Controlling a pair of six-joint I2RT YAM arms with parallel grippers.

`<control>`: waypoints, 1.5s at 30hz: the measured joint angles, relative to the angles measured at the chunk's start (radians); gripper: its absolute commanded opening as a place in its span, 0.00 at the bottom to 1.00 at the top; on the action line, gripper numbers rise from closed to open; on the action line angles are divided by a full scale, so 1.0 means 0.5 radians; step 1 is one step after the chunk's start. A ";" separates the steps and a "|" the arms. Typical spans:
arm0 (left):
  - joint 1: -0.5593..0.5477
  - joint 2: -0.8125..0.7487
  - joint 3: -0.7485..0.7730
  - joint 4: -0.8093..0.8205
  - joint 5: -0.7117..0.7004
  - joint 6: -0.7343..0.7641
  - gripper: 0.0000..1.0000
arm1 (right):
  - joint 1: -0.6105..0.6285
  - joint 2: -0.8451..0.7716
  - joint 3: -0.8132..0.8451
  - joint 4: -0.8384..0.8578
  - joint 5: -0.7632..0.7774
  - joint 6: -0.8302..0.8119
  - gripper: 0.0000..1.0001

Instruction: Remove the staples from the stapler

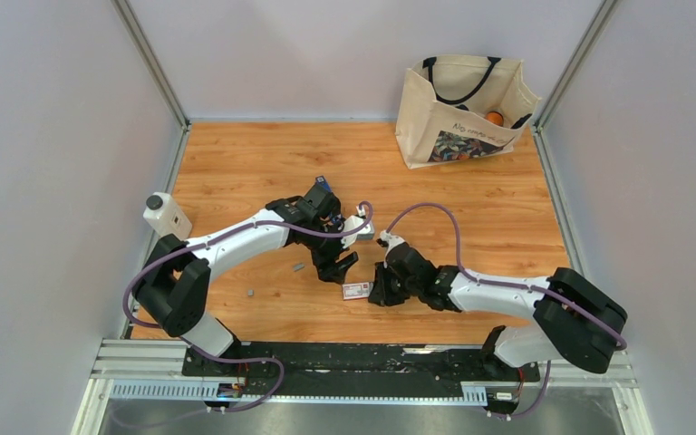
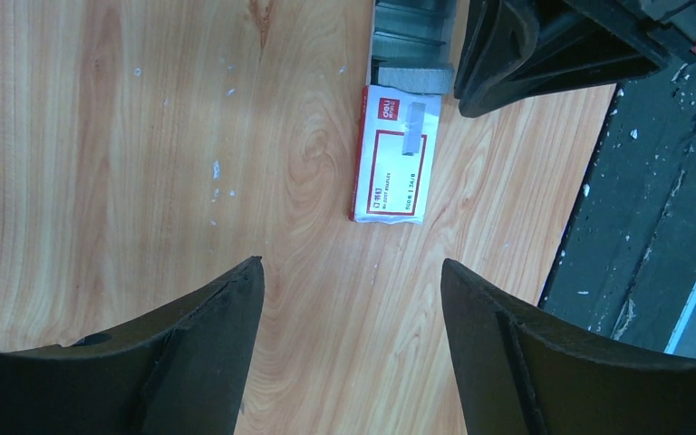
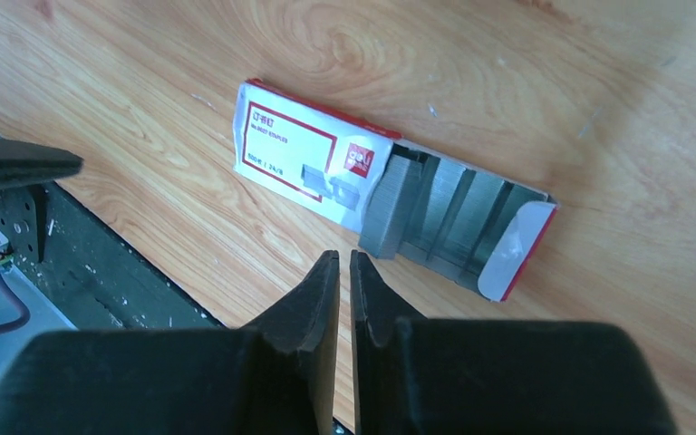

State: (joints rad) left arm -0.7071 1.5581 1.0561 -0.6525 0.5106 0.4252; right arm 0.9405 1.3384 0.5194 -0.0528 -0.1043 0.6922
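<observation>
My right gripper needs to take the tray's end flap [image 3: 516,250] while my left gripper straddles the staple box, since a grey staple strip sticks out from the tray at the staple box's opening.
The blue stapler [image 1: 323,188] lies behind my left wrist, mostly hidden by the arm. Two tiny grey staple bits [image 1: 298,267] [image 1: 251,293] lie on the wood left of the grippers. My left gripper [image 1: 343,267] [image 2: 351,263] is open and empty, hovering well above the wood near a white-and-red staple box [image 2: 390,154]. My right gripper [image 1: 381,288] [image 3: 344,258] is shut and empty, its tips right beside the box [image 3: 304,159]. The box's inner tray [image 3: 458,222] is slid out, with grey staple strips in it.
A cream tote bag [image 1: 458,104] stands at the back right corner. A small white bottle with a black cap [image 1: 165,215] sits at the left edge. The black mounting rail [image 1: 362,358] runs along the table's near edge, close to the box.
</observation>
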 measured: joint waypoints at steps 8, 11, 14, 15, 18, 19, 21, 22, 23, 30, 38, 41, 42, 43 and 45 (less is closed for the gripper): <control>0.000 0.009 -0.005 0.005 0.001 0.000 0.79 | 0.011 0.056 0.072 0.073 0.095 0.002 0.11; 0.000 0.014 -0.005 0.004 0.002 0.000 0.79 | 0.011 0.082 0.086 0.085 0.093 -0.002 0.14; 0.000 0.016 -0.005 -0.001 0.002 0.003 0.79 | 0.015 0.076 0.090 0.084 0.071 -0.015 0.25; 0.000 0.016 -0.005 -0.002 0.002 0.005 0.79 | 0.017 0.060 0.090 0.073 0.063 -0.019 0.29; 0.000 0.016 -0.005 -0.004 0.002 0.006 0.79 | 0.021 -0.090 0.093 -0.034 0.057 -0.073 0.42; 0.000 0.016 -0.005 -0.005 0.002 0.007 0.79 | 0.021 -0.146 0.097 -0.066 0.067 -0.089 0.47; 0.000 0.016 -0.005 -0.007 0.002 0.006 0.79 | 0.018 -0.243 0.132 -0.139 0.103 -0.133 0.49; 0.000 0.016 -0.005 -0.009 0.002 0.006 0.79 | 0.010 -0.267 0.158 -0.163 0.124 -0.156 0.49; 0.000 0.016 -0.005 -0.012 0.002 0.006 0.79 | 0.005 -0.272 0.183 -0.180 0.149 -0.176 0.49; 0.000 0.016 -0.005 -0.026 0.003 0.006 0.79 | -0.018 -0.040 0.288 -0.297 0.260 -0.249 0.45; 0.000 0.031 -0.005 -0.025 0.006 0.007 0.79 | -0.018 0.066 0.288 -0.385 0.296 -0.275 0.34; 0.000 0.034 -0.005 -0.025 0.006 0.007 0.79 | -0.018 0.066 0.288 -0.383 0.298 -0.279 0.29; 0.000 0.034 -0.005 -0.024 0.006 0.007 0.79 | -0.018 0.066 0.288 -0.381 0.298 -0.280 0.27; 0.000 0.034 -0.005 -0.024 0.005 0.007 0.79 | -0.018 0.067 0.288 -0.380 0.298 -0.278 0.24; 0.000 0.034 -0.005 -0.024 0.005 0.007 0.79 | -0.018 0.074 0.288 -0.380 0.297 -0.278 0.19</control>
State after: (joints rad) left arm -0.7071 1.5753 1.0534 -0.6647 0.5129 0.4286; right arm 0.9318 1.3754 0.6636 -0.2428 0.0441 0.5529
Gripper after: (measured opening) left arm 0.785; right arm 0.255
